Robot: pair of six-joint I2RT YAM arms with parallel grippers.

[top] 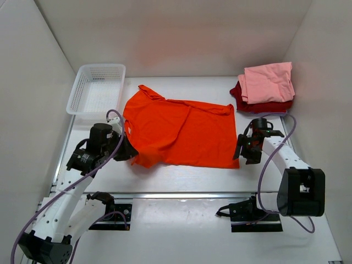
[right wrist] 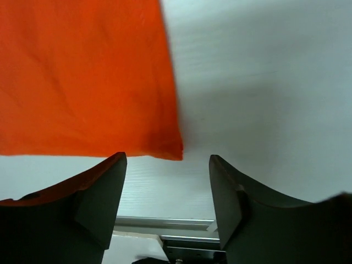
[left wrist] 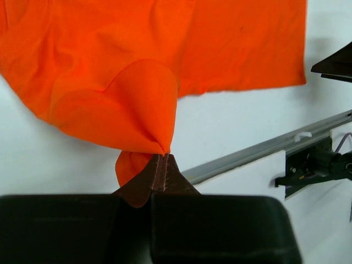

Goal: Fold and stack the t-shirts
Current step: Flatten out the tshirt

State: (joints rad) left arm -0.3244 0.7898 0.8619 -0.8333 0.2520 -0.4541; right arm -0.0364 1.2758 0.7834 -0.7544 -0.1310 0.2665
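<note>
Next, I pinch the opposite corner (top: 236,164) with my right gripper, as the orange t-shirt bunches beside my left gripper, then lift and spread the t-shirt with both grippers before folding it.
The bright orange t-shirt (top: 181,132) lies spread on the table's middle, its near left part lifted in my left gripper. My left gripper (top: 127,148) is shut on the shirt's near left sleeve edge; in the left wrist view the gripper (left wrist: 163,157) pinches a raised fold of the orange cloth (left wrist: 126,104). My right gripper (top: 242,149) is open just right of the shirt's near right corner (right wrist: 170,151), which lies just beyond the gap of that gripper (right wrist: 168,165), apart from the fingers. The light pink t-shirt (top: 269,81) lies folded on the dark red t-shirt (top: 264,105) at the back right.
A white mesh basket (top: 96,88) stands at the back left. White walls close in the table on three sides. A metal rail (top: 181,195) runs along the near edge, with the arm bases in front of it.
</note>
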